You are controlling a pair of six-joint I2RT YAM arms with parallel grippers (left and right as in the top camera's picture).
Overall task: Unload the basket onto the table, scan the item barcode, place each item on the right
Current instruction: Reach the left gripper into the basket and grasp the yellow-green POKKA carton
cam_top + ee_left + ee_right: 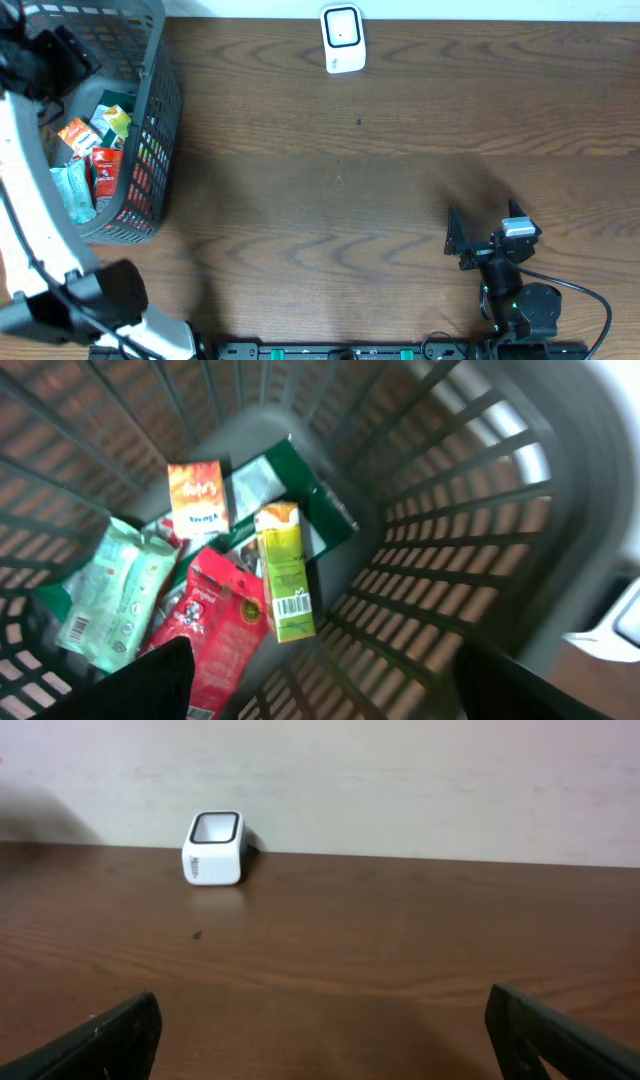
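Note:
I need to next grab the middle of the green-yellow carton point(117, 121) point(285, 573) with my left gripper, next to the orange packet in the grey basket.
The white barcode scanner point(342, 38) stands at the table's far edge, and the right wrist view shows this scanner point(213, 848) ahead and to the left. Several items lie in the grey basket point(157, 110): a green-yellow carton point(283, 570) with its barcode facing up, an orange carton point(197, 498), a red pouch point(212, 620) and a mint packet point(115, 595). My left gripper point(325, 660) hangs open above the basket point(480, 510), holding nothing. My right gripper point(484, 220) rests open near the front right, empty.
A dark green packet point(305, 490) lies under the cartons. The basket's slatted walls stand below the left gripper point(45, 60). The white left arm point(30, 200) crosses the basket's front left. Bare wooden table point(330, 180) lies between basket, scanner and right arm.

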